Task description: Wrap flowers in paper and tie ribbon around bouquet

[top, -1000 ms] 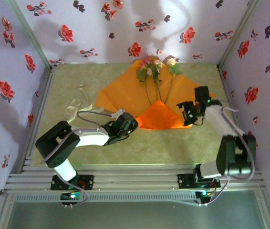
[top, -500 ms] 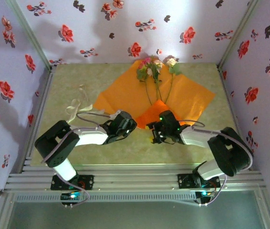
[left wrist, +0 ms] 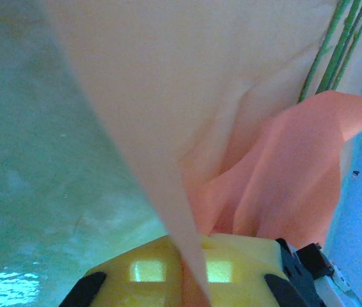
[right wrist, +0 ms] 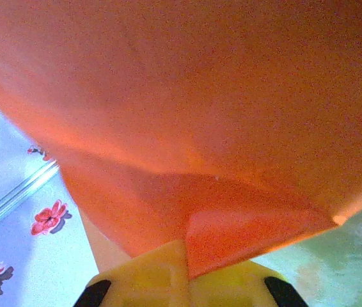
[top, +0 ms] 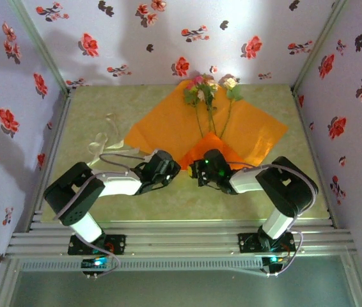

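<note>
My two grippers are crowded at one end of the orange paper's fold, so next my right gripper should slide along the fold to its other end (top: 243, 165), creasing it before wrapping the flowers.
The orange paper (top: 162, 128) lies spread on the table, its near corner folded up into a flap (top: 214, 148). The flowers (top: 201, 86) rest on it with heads at the far edge and stems (top: 210, 118) running toward me. My left gripper (top: 174, 168) is shut on the paper's near-left edge; in the left wrist view the sheet (left wrist: 168, 96) runs down between the yellow jaws of the gripper (left wrist: 190, 259), with green stems (left wrist: 334, 51) beyond. My right gripper (top: 197, 171) is shut on the folded corner (right wrist: 232, 236) of the paper, right beside the left one. The ribbon (top: 99, 142) lies loose at the left.
Papered walls with red flower prints (top: 181, 64) close in the back and both sides of the green table (top: 85, 109). An aluminium rail (top: 181, 242) runs along the near edge behind the arm bases. Bare table lies to the left and the near right of the paper.
My right arm has swung from the right side in to the paper's near corner and its jaws have closed on it. The left gripper has kept its hold and barely moved.
</note>
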Controlling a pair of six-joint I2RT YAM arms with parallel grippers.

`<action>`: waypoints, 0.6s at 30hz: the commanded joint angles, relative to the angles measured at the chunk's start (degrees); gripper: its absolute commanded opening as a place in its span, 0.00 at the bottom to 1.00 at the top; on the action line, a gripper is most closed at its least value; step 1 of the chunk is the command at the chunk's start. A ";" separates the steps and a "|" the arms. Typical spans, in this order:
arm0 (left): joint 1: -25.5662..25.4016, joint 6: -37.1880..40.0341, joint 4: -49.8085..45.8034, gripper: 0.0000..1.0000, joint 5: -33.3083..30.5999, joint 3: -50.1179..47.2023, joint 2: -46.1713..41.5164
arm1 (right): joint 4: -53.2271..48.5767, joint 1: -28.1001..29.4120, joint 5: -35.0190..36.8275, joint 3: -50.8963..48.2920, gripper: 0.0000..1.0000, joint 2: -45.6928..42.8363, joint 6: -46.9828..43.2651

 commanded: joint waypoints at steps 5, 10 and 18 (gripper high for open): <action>2.14 -0.77 0.09 0.00 0.61 -2.10 -2.87 | -12.57 -0.94 6.64 -0.90 0.55 -5.46 -9.00; 3.25 -0.53 0.20 0.00 1.58 -1.80 -2.88 | -12.23 -3.79 8.45 -4.33 0.49 -6.30 -13.08; 4.16 -0.06 -1.19 0.00 2.42 -1.96 -3.14 | -13.67 -7.60 8.54 -5.30 0.10 -7.77 -17.76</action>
